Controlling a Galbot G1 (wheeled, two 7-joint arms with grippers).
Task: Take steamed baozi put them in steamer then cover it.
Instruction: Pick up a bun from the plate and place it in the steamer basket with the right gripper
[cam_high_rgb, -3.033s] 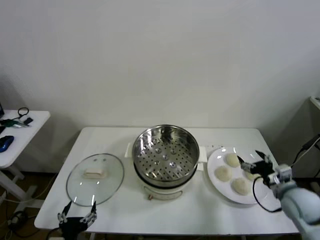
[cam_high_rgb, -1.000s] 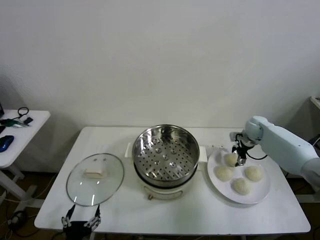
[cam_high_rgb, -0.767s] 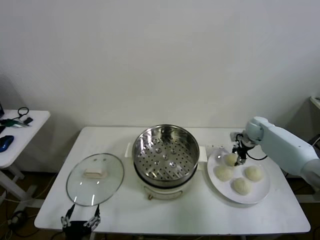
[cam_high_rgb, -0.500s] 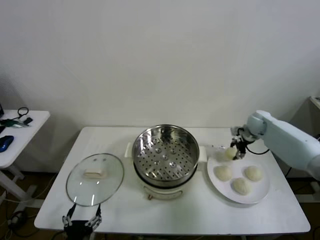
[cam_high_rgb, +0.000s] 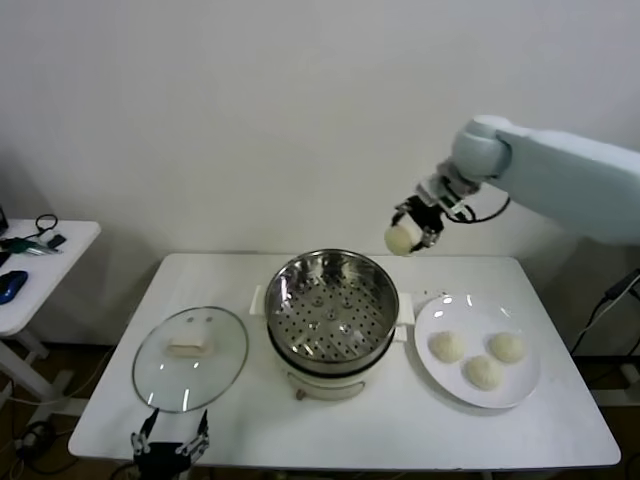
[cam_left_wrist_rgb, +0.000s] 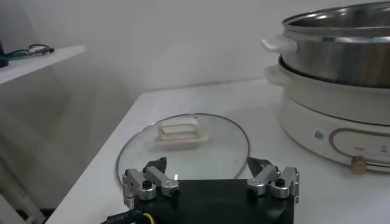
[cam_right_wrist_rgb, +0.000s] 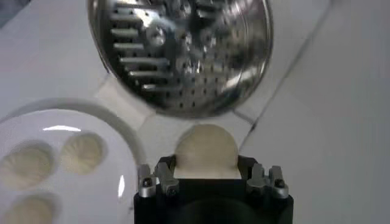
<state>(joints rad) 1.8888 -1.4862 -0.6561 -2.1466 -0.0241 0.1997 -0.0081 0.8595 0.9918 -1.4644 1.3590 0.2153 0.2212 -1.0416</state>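
Note:
The robot's right gripper will release the baozi on the far part of the steamer's perforated tray (cam_high_rgb: 333, 285) (cam_right_wrist_rgb: 212, 63), toward the wall.
My right gripper (cam_high_rgb: 408, 232) is raised high above the table, just right of the steamer's far rim, shut on one creamy-white baozi (cam_high_rgb: 401, 239) (cam_right_wrist_rgb: 205, 151). The steamer (cam_high_rgb: 330, 311) (cam_right_wrist_rgb: 183, 55) (cam_left_wrist_rgb: 341, 49), a shiny steel pot with a perforated tray in a cream base, stands open at the table's middle. Three more baozi (cam_high_rgb: 447, 347) (cam_right_wrist_rgb: 82, 152) lie on the white plate (cam_high_rgb: 522, 392) at its right. The glass cover (cam_high_rgb: 190, 357) (cam_left_wrist_rgb: 183, 146) with its cream handle lies flat left of the steamer. My left gripper (cam_high_rgb: 170, 440) (cam_left_wrist_rgb: 210, 176) hangs open above the table's front edge, near the cover.
A small side table (cam_high_rgb: 30, 270) with cables and a blue mouse stands far left. A white wall rises right behind the table. A dark cable (cam_high_rgb: 610, 300) hangs at the far right.
My right gripper has lifted one baozi off the plate and carried it up and left toward the steamer. Three baozi stay on the plate. The left arm has barely moved.

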